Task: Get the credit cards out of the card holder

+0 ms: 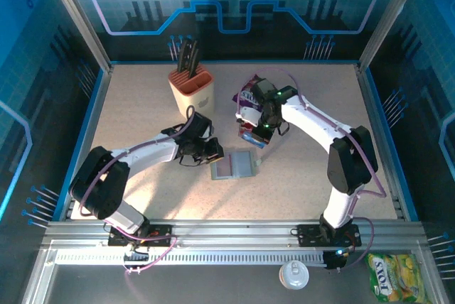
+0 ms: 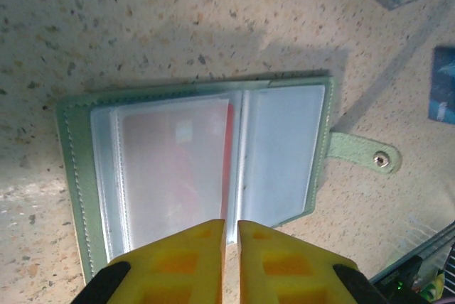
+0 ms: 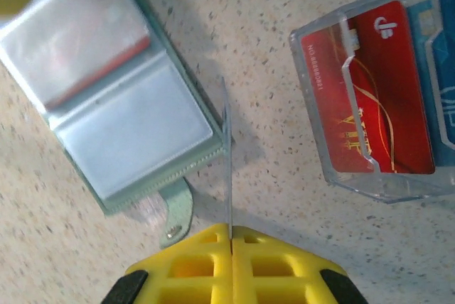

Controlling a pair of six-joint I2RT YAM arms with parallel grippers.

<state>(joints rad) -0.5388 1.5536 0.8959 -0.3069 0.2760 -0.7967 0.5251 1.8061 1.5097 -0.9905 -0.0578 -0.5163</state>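
The credit card, now held beside the holder's snap tab, will be released by my right gripper on the blue card in the clear tray [image 1: 254,116] [image 3: 446,80].
The card holder [image 1: 233,166] lies open and flat on the table, a grey-green case [image 2: 71,176] with clear sleeves. A red credit card [image 2: 226,169] sits inside its left sleeve. My left gripper [image 2: 232,229] hovers over the holder's near edge, its yellow fingers a narrow slit apart with nothing between them. My right gripper [image 3: 230,227] is shut on a thin credit card [image 3: 227,155], seen edge-on beside the holder's snap tab [image 3: 178,212]. From above, the right gripper [image 1: 259,132] hangs just right of the holder, the left gripper [image 1: 213,153] at its left edge.
A clear tray [image 3: 316,133] holding a red card [image 3: 377,98] and a blue card [image 3: 441,84] stands behind the holder. A knife block [image 1: 192,85] and a purple snack packet [image 1: 249,92] stand at the back. A metal frame bounds the table.
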